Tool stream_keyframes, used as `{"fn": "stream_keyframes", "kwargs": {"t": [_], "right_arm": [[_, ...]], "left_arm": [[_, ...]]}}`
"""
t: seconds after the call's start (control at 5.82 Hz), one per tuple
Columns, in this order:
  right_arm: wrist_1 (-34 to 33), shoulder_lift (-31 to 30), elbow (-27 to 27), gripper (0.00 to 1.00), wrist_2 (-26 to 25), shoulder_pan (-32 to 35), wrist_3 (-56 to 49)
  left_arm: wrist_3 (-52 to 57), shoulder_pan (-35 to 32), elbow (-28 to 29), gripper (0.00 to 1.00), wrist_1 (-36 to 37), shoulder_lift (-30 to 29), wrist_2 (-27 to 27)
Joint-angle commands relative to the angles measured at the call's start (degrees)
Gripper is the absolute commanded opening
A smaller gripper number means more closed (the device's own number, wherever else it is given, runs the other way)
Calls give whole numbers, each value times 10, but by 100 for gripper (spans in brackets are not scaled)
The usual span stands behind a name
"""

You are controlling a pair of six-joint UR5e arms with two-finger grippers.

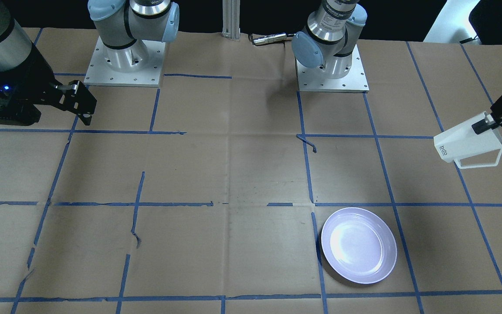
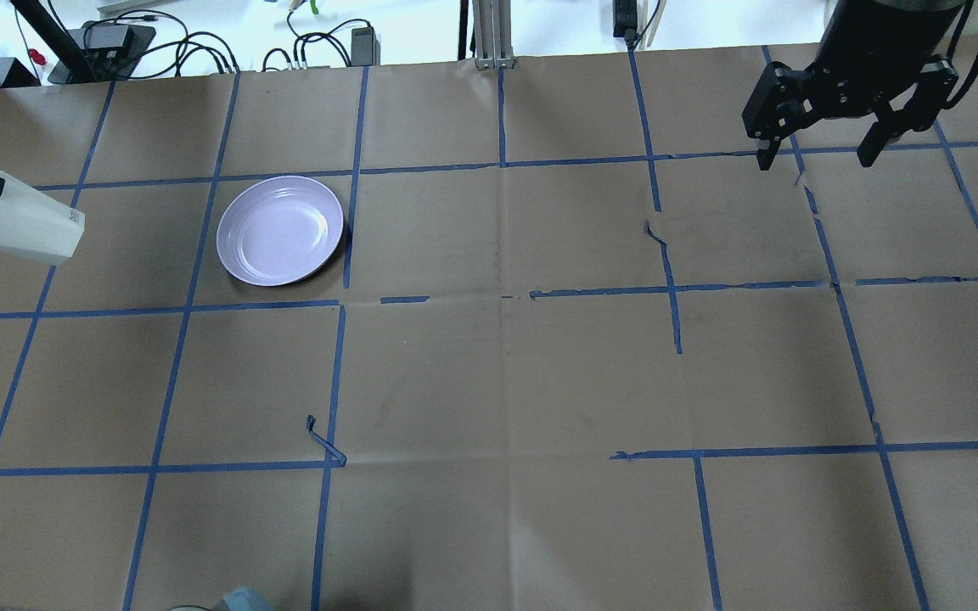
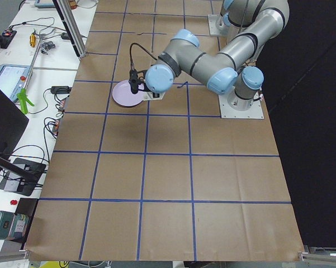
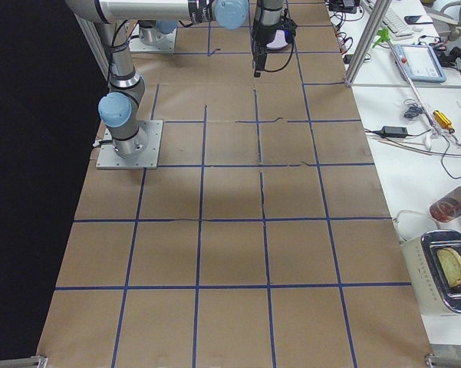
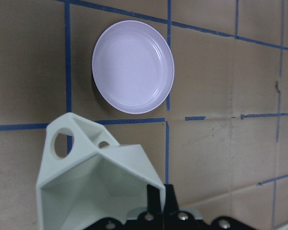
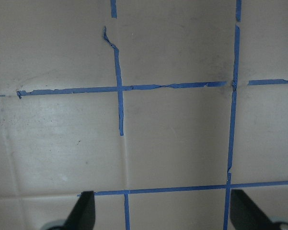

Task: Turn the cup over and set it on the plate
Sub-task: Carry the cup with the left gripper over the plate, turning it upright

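My left gripper needs to set the white cup down near the middle of the lavender plate [image 1: 361, 237] [image 5: 132, 75], a little toward the arm bases.
The white faceted cup [image 1: 466, 146] hangs in the air on its side, handle down, at the table's left end; it also shows in the overhead view [image 2: 14, 225]. My left gripper [image 1: 488, 122] is shut on its rim wall. In the left wrist view the cup [image 5: 91, 177] fills the bottom, with the fingers [image 5: 159, 194] pinching its wall. The empty lavender plate [image 1: 359, 245] lies on the table, apart from the cup, and also shows in the overhead view [image 2: 280, 230] and the left wrist view [image 5: 133, 67]. My right gripper [image 2: 814, 159] is open and empty, high at the far right.
Brown paper with a blue tape grid covers the table [image 2: 506, 373]. A loose curl of tape [image 2: 323, 441] sticks up near the middle. The arm bases [image 1: 124, 61] [image 1: 334, 65] stand at the robot's edge. Cables and devices [image 2: 200, 42] lie beyond the far edge.
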Motion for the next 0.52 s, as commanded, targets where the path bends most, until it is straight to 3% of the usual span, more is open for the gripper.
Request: {"fn": "stream_keyframes", "kwargs": {"t": [0.0, 0.17, 0.34], "right_arm": [[0, 0, 0, 100, 0, 0, 0], [0, 0, 0, 100, 0, 0, 0], [0, 0, 0, 100, 0, 0, 0]], "left_arm": [[-148, -189, 0, 0, 156, -4, 147], [-174, -260, 0, 0, 209, -20, 213], [-177, -289, -3, 0, 262, -40, 250]]}}
